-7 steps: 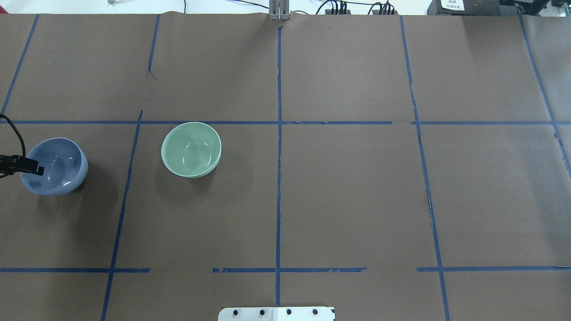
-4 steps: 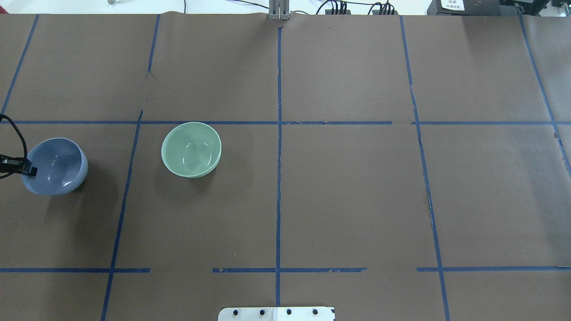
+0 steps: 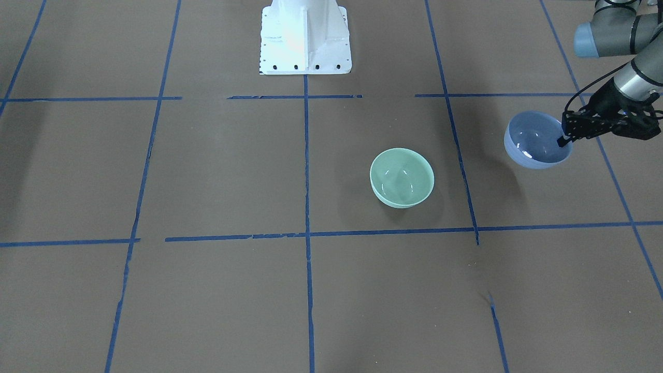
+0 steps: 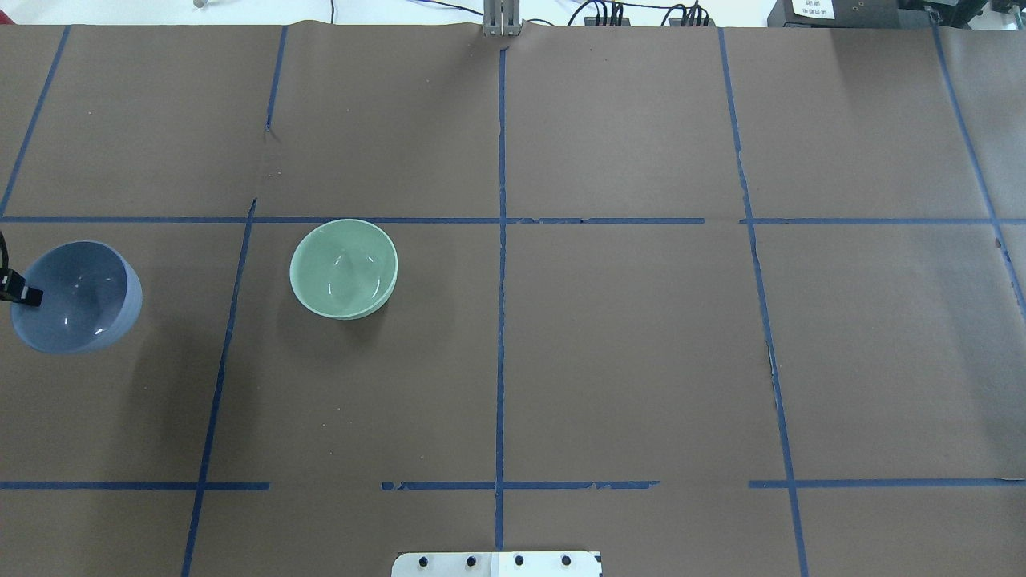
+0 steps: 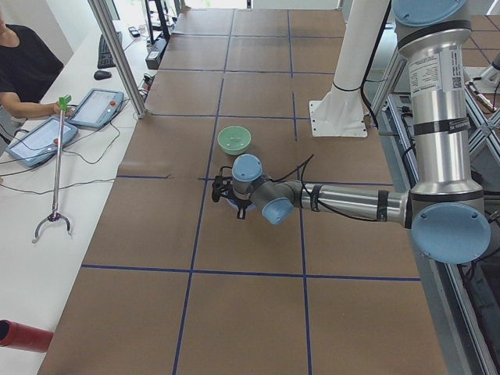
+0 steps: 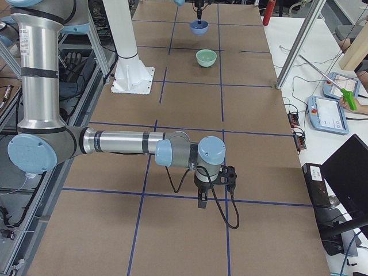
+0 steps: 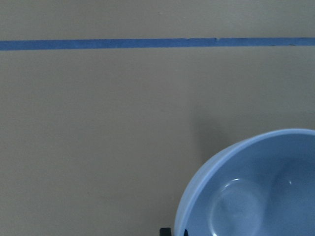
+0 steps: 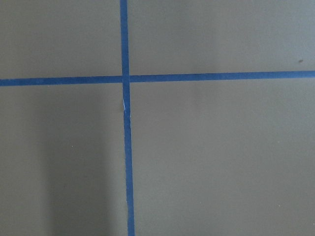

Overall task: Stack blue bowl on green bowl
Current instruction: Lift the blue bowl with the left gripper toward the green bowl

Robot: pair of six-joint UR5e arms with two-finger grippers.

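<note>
Next, I release the blue bowl from my left gripper inside the empty green bowl (image 3: pixel 402 177), nested down within the green bowl's rim.
The blue bowl (image 4: pixel 76 308) hangs a little above the table at the far left of the overhead view, with its shadow offset beneath it (image 3: pixel 533 147). My left gripper (image 3: pixel 564 139) is shut on its rim, one finger inside the bowl (image 4: pixel 30 296). The left wrist view shows the bowl (image 7: pixel 256 196) at the lower right. The green bowl (image 4: pixel 343 268) stands upright and empty on the table, apart from the blue one (image 3: pixel 401 177). My right gripper (image 6: pixel 202 204) points down over bare table, far from both bowls. I cannot tell if it is open or shut.
Brown paper with a blue tape grid covers the table (image 4: pixel 625 353). The robot's white base (image 3: pixel 304 36) stands at the robot-side edge. An operator's table with tablets (image 5: pixel 47 133) and a grabber tool lies beyond the far edge.
The left gripper has closed on the blue bowl's rim and moved up, and the bowl has risen off the table. The green bowl has not moved.
</note>
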